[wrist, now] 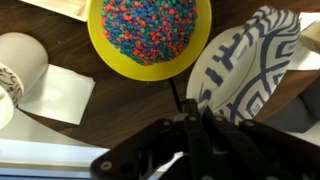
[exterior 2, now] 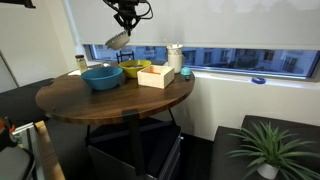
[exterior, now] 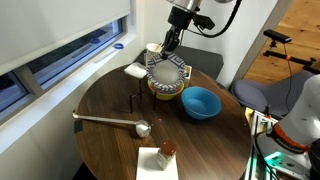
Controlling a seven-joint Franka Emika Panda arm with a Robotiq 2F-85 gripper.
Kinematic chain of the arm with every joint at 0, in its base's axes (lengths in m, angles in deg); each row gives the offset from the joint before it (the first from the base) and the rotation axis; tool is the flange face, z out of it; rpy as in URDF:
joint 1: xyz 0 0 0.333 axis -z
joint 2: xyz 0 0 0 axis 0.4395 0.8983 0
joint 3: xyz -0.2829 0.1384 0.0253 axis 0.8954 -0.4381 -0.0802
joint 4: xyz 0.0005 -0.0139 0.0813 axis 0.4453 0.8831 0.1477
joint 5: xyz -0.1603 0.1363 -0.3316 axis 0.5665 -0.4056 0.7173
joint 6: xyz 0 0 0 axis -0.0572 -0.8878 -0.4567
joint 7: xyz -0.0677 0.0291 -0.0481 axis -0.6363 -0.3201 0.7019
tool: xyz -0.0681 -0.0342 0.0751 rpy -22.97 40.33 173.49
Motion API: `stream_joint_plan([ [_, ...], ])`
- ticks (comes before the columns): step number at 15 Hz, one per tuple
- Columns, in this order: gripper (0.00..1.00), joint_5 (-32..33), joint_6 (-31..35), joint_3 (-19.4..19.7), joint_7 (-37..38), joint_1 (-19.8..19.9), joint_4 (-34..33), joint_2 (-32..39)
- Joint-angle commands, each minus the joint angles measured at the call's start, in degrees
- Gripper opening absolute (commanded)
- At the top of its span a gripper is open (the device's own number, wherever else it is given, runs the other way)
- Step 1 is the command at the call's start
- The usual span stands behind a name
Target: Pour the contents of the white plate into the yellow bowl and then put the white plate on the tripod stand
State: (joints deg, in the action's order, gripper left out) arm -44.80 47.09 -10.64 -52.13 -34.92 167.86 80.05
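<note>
My gripper is to carry the white plate. Next, I set it down on the black tripod stand [exterior: 142, 85] between the ladle and the yellow bowl.
My gripper [wrist: 196, 112] is shut on the rim of the white plate [wrist: 250, 62], which shows a dark patterned face. In both exterior views the gripper [exterior: 171, 45] [exterior 2: 124, 22] holds the plate [exterior: 167, 70] [exterior 2: 118, 40] tilted steeply in the air above the yellow bowl [exterior: 165, 93] [exterior 2: 132, 69]. In the wrist view the yellow bowl [wrist: 150, 32] is full of multicoloured small pieces. The tripod stand [exterior: 135, 101], thin black wire, stands on the table to the left of the yellow bowl.
A bright blue bowl [exterior: 200, 103] [exterior 2: 102, 76] sits beside the yellow bowl. A long metal ladle [exterior: 112, 121] lies on the round wooden table [exterior: 100, 150]. A white square piece [exterior: 159, 160] is near the front edge. A wooden box [exterior 2: 156, 75] and white cup [exterior 2: 175, 58] stand near the window.
</note>
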Motion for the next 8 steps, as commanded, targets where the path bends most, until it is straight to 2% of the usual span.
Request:
stream_joint_plan([
  [1, 0.01, -6.7, -6.0, 1.1, -5.8, 1.5, -3.5, 3.1],
  [8, 0.01, -16.3, -9.3, 1.3, -8.8, 5.6, -10.4, 10.4],
])
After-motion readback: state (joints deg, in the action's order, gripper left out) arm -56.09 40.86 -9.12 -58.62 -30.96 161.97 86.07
